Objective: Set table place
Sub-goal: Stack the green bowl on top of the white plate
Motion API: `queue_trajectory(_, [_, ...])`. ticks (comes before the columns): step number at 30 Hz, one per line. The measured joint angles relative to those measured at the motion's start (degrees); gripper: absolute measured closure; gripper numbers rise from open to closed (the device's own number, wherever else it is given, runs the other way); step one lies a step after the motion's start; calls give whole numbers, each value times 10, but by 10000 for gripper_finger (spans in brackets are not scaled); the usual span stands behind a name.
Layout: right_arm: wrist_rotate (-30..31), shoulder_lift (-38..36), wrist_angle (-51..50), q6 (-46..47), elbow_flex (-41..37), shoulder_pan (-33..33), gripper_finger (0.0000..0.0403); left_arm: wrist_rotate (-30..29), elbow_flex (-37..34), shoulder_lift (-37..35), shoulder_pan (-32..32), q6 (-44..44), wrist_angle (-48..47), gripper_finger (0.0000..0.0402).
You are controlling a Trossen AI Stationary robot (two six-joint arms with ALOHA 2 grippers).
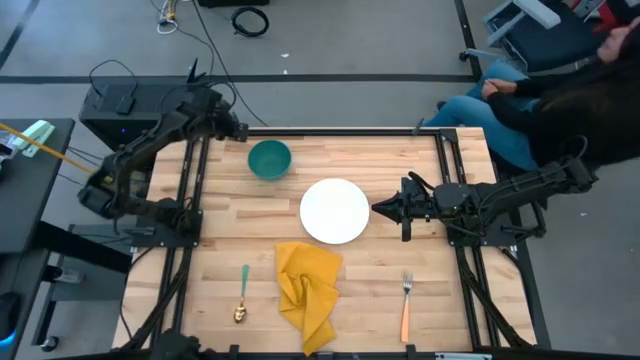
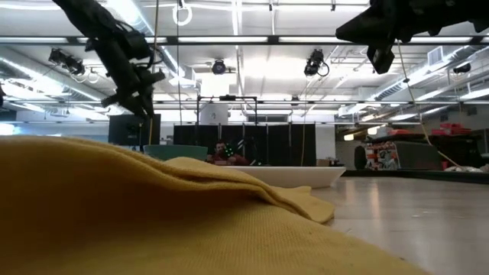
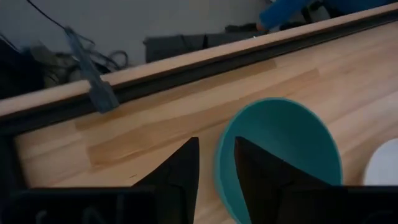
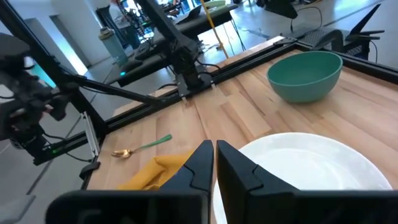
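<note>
Next, my left gripper grips the rim of the teal bowl [image 1: 251, 153] [image 3: 218, 163] at the side facing away from the white plate.
On the light-wood table [image 1: 420, 270] stand a teal bowl [image 1: 269, 158] and a white plate [image 1: 335, 210]. Near the front edge lie a crumpled yellow napkin [image 1: 308, 290], a teal-handled gold spoon [image 1: 242, 295] and an orange-handled fork [image 1: 406, 305]. My left gripper [image 1: 243, 131] hovers over the bowl's far-left rim [image 3: 219, 168], slightly open, and touches nothing. In the low view it hangs [image 2: 141, 107] well above the bowl [image 2: 174, 152]. My right gripper [image 1: 378, 210] is shut and raised above the plate's right edge [image 4: 298, 168].
Black rails run along the table's left and right sides [image 1: 190, 200]. A person [image 1: 560, 90] sits past the table's far right corner. A dark desk [image 1: 30, 190] stands to the left. Bare wood lies between the plate and the fork, and left of the spoon.
</note>
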Motion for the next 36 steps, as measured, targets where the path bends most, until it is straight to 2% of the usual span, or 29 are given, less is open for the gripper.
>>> queue_trajectory(3, [0, 0, 0, 0, 0, 0, 375, 20, 14, 37, 16, -3, 3, 279])
queue_trajectory(12, [0, 0, 0, 0, 0, 0, 375, 25, 32, 120, 27, -4, 0, 239])
queue_trajectory(16, [0, 0, 0, 0, 0, 0, 375, 62, 32, 144, 26, 0, 0, 225])
queue_trajectory(32, [0, 0, 0, 0, 0, 0, 375, 75, 32, 167, 21, 12, 2, 208])
queue_trajectory(36, [0, 0, 0, 0, 0, 0, 375, 100, 32, 167, 19, 15, 2, 205])
